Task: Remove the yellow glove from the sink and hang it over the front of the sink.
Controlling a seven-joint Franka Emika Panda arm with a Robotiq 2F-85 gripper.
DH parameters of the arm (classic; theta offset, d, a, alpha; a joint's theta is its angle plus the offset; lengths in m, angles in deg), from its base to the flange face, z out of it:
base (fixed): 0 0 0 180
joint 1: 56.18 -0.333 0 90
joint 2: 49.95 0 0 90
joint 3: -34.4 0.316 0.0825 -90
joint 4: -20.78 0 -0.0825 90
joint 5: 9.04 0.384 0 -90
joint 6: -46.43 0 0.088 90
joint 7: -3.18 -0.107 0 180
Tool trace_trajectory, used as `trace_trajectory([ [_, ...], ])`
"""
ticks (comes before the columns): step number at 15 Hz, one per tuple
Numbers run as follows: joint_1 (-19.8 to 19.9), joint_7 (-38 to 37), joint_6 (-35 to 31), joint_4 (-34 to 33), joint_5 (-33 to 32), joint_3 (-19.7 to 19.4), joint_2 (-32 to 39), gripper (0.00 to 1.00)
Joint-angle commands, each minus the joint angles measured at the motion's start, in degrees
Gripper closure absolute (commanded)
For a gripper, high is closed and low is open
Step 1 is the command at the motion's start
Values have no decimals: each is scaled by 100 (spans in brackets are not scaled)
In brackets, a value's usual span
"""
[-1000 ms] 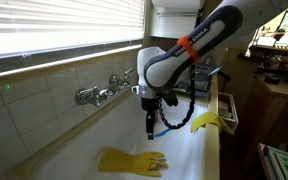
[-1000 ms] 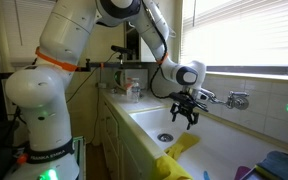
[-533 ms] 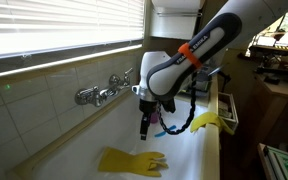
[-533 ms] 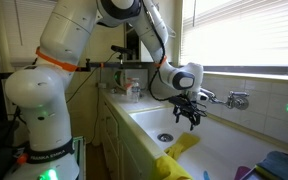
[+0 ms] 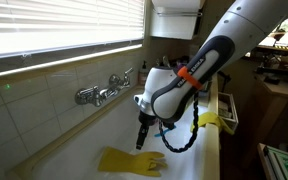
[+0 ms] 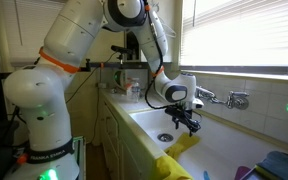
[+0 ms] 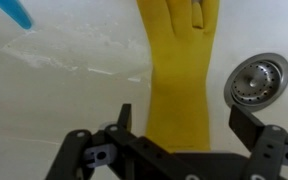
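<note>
The yellow glove's cuff [image 5: 110, 153] [image 7: 155, 128] has a long edge that faces the taps and away from the drain. Next, my gripper closes on the cuff at that edge.
A yellow glove [image 5: 130, 161] lies flat on the floor of the white sink [image 5: 89, 135]. In the wrist view the yellow glove [image 7: 178, 75] runs up the picture, its cuff between my open jaws [image 7: 184, 118]. My gripper [image 5: 143, 133] hangs open and empty low inside the basin, just above the glove's cuff end; it also shows in an exterior view [image 6: 188, 121]. A second yellow glove [image 5: 208, 122] hangs over the front of the sink [image 5: 211, 150]. In an exterior view the glove in the basin [image 6: 183, 144] lies next to one draped over the rim [image 6: 170, 167].
Chrome taps [image 5: 102, 92] stand on the tiled back wall. A chrome drain [image 7: 255, 79] lies just right of the glove, also seen in an exterior view [image 6: 164, 137]. A small blue object [image 7: 12, 11] lies on the basin floor at top left. Bottles [image 6: 132, 88] stand at the sink's end.
My gripper has moved down into the basin and closer to the glove's cuff. The jaws stay open. The gloves have not moved.
</note>
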Motion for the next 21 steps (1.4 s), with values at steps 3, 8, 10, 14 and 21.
trace_trajectory([
  [3, 277, -130, -262, 6, -114, 279, 174, 0],
  [8, 322, -125, -274, 2, -99, 319, 191, 0],
  [10, 166, -272, -392, -197, -235, 185, 409, 0],
  [14, 243, -211, -669, -535, -271, 345, 803, 0],
  [21, 244, -238, -1132, -1179, -661, 417, 1585, 0],
])
